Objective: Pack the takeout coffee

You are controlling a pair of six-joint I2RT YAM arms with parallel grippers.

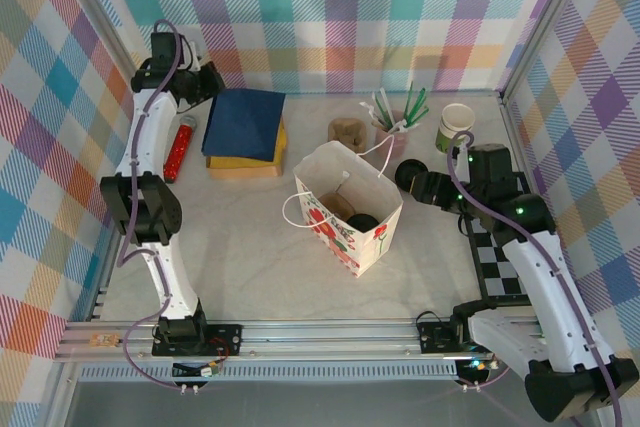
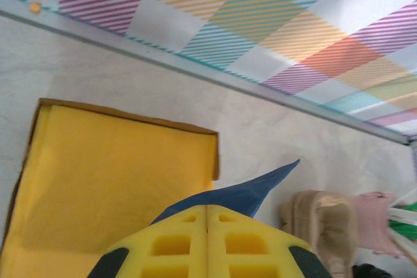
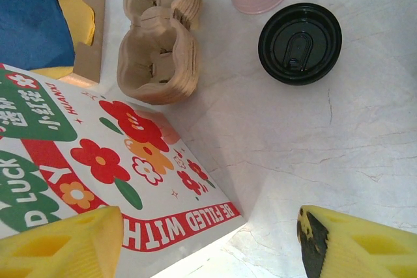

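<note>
My left gripper will lay the blue napkin, which it pinches by a corner, over the yellow napkin box and take it nearer its middle (image 1: 245,126).
A loose black cup lid lies on the table in front of the pink cup. From above I see a round black lid (image 1: 410,175); there is no cup under it. My right gripper (image 3: 212,226) hangs open just near of it. One finger is over the flowered paper bag (image 1: 345,209) and the other over bare table, with nothing between them. The same gripper (image 1: 428,187) sits right of the bag. A second black lid (image 1: 362,221) shows inside the bag. My left gripper (image 2: 207,206) is shut on a blue napkin (image 2: 260,187) over the yellow napkin box (image 2: 111,180).
A brown pulp cup carrier (image 3: 159,37) lies behind the bag. The pink cup (image 1: 392,135) holds straws. A stack of green-and-white cups (image 1: 456,127) stands at the back right. A red tube (image 1: 180,147) lies left of the napkin box (image 1: 245,162). A checkered mat (image 1: 500,262) is at the right.
</note>
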